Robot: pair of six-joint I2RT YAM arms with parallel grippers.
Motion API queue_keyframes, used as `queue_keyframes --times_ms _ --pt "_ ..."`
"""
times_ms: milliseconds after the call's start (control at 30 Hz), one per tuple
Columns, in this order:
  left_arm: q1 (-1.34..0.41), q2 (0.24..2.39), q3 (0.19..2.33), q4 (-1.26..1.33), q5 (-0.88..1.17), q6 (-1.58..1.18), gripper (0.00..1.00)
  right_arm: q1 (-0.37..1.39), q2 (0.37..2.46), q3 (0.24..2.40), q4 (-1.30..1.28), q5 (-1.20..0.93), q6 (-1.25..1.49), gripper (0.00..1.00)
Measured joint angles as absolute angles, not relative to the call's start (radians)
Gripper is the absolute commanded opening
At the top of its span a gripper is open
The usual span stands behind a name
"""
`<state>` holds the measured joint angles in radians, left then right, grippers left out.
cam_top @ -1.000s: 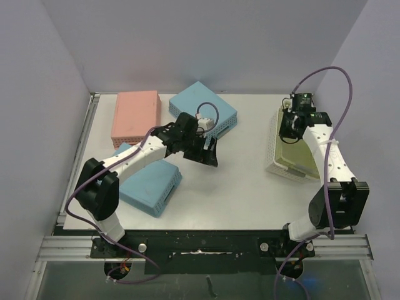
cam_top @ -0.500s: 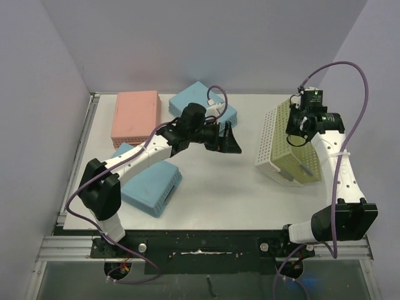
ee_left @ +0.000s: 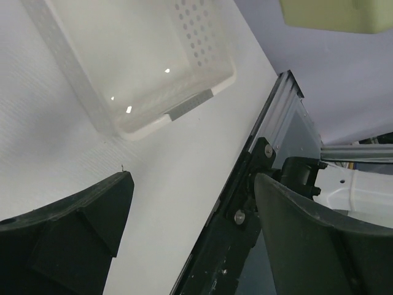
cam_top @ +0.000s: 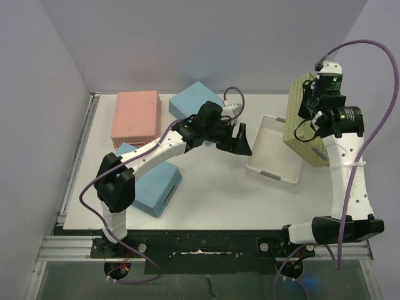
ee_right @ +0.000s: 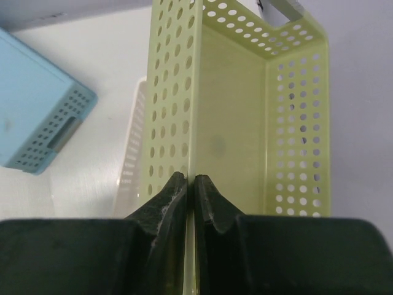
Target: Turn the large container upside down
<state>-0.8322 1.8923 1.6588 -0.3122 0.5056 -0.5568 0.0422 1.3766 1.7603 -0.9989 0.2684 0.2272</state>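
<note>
My right hand will set the yellow-green basket on the table point(cam_top: 194, 174) between the front blue container and the white container.
A white perforated container point(cam_top: 273, 160) sits upright on the table at right; it also shows in the left wrist view point(ee_left: 141, 67). My right gripper point(cam_top: 311, 107) is shut on one wall of a yellow-green perforated basket point(cam_top: 304, 130) and holds it tilted in the air, above and to the right of the white container. In the right wrist view the gripper point(ee_right: 190, 179) pinches that basket's wall point(ee_right: 233, 123). My left gripper point(cam_top: 241, 140) is open and empty, just left of the white container. In its own view point(ee_left: 193, 184) the jaws stand wide apart.
A pink container point(cam_top: 135, 117) lies upside down at back left. One blue container point(cam_top: 194, 102) lies at back centre and another point(cam_top: 152, 185) at front left under the left arm. The table's front rail point(ee_left: 258, 178) shows near the left gripper.
My right gripper has lifted the yellow-green basket up out of the white container, which now lies flat on the table. My left gripper has moved right, close to the white container.
</note>
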Motion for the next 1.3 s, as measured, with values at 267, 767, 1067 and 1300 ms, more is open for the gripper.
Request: queue_keyframes --times_ms 267,767,1067,1300 --pt "-0.654 1.836 1.669 -0.498 0.448 -0.488 0.83 0.214 1.444 2.041 -1.040 0.091 0.284 0.00" --pt "0.001 1.256 1.216 -0.405 0.427 -0.607 0.85 0.546 1.465 1.488 -0.562 -0.419 0.722 0.00" --pt "0.004 1.274 1.201 -0.418 0.441 -0.602 0.85 0.484 1.397 1.147 -0.192 -0.543 1.022 0.00" --pt "0.001 1.301 1.200 -0.417 0.484 -0.593 0.85 0.356 1.313 0.842 -0.024 -0.598 1.200 0.00"
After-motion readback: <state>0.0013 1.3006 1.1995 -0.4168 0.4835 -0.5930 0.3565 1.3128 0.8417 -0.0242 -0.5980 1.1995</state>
